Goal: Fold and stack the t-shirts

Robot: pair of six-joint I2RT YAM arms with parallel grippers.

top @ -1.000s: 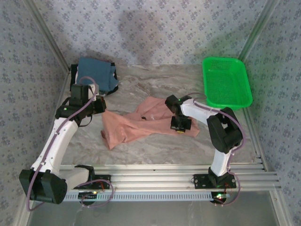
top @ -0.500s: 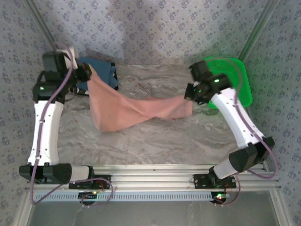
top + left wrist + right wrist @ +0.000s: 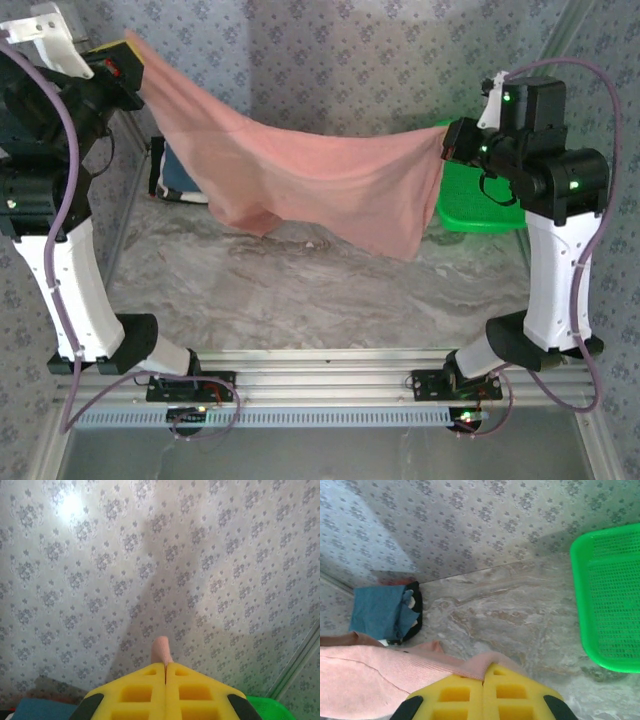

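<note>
The taut pink t-shirt has only a small tip pinched in my left gripper, so that gripper should come down and take the cloth over the marble table top (image 3: 265, 268).
The salmon-pink t-shirt (image 3: 310, 185) hangs stretched in the air between both arms, sagging in the middle above the table. My left gripper (image 3: 128, 52) is raised high at the upper left, shut on one corner of it; a pink tip of cloth (image 3: 161, 651) pokes out past the closed yellow fingers (image 3: 145, 687). My right gripper (image 3: 450, 140) is raised at the right, shut on the other edge of the pink t-shirt (image 3: 375, 675). A folded blue t-shirt (image 3: 380, 611) lies on a black one at the table's back left, partly hidden behind the hanging cloth.
A green mesh basket (image 3: 480, 205) sits at the back right, also seen as the basket (image 3: 610, 605) from the right wrist. The marble table top (image 3: 330, 290) lies below the hanging shirt. Patterned walls close in the back and both sides.
Both arms have lifted the pink t-shirt from the table high into the air and pulled it apart, left arm up and left, right arm up and right.
</note>
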